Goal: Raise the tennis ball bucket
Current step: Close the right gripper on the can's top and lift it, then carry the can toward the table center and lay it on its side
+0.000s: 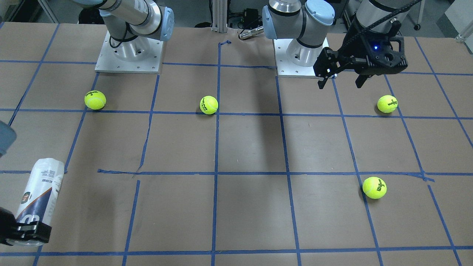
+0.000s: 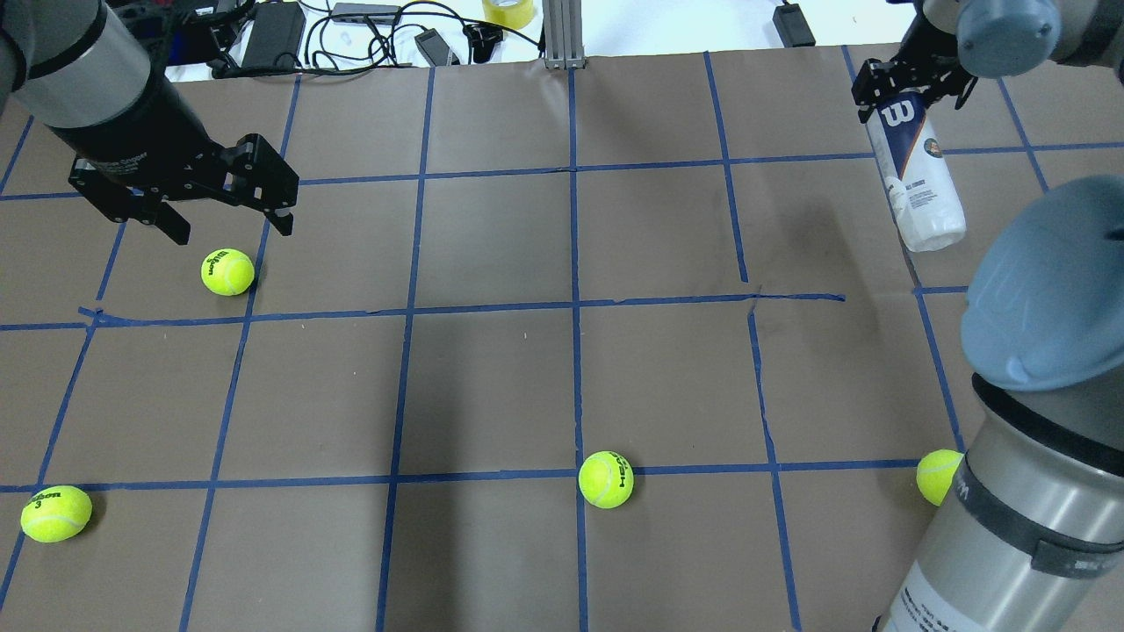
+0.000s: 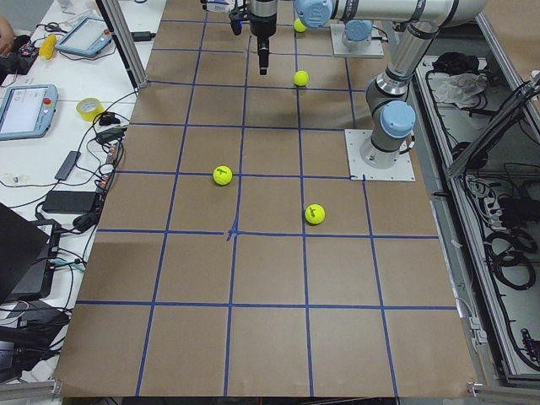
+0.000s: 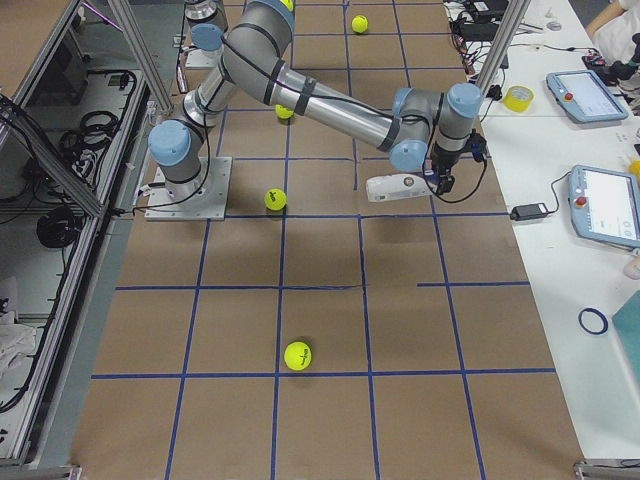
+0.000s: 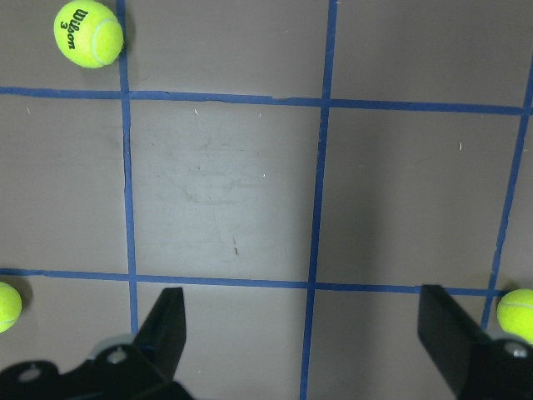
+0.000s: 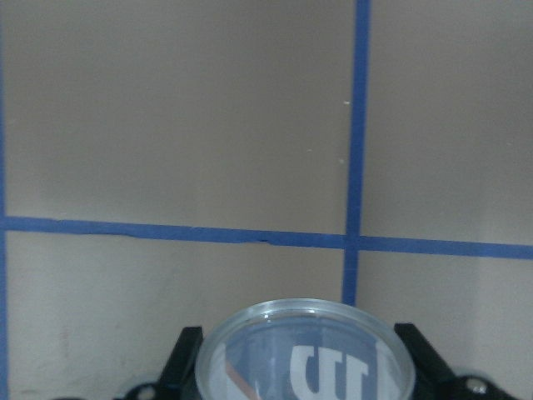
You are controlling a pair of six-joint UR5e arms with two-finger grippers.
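My right gripper is going to put the tennis ball bucket down across the blue tape crossing at the table's middle [image 1: 228, 180].
The tennis ball bucket [image 2: 918, 171] is a slim clear can with a white and navy label, at the table's far right. My right gripper [image 2: 909, 88] is shut on its navy end. The can slants from the gripper toward the robot, white end lowest. I cannot tell whether that end touches the table. The can also shows in the front view [image 1: 38, 192], with the right gripper [image 1: 26, 231] at its lower end, and in the right side view [image 4: 395, 187]. In the right wrist view its clear round end [image 6: 304, 350] sits between the fingers. My left gripper [image 2: 233, 230] is open and empty, high over the far left.
Several yellow-green tennis balls lie on the brown, blue-taped table [image 2: 492, 386]: one [image 2: 226, 272] just below the left gripper, one at near left [image 2: 54, 513], one at near centre [image 2: 606, 478], one [image 2: 938, 476] beside the right arm's base. Cables and gear lie beyond the far edge.
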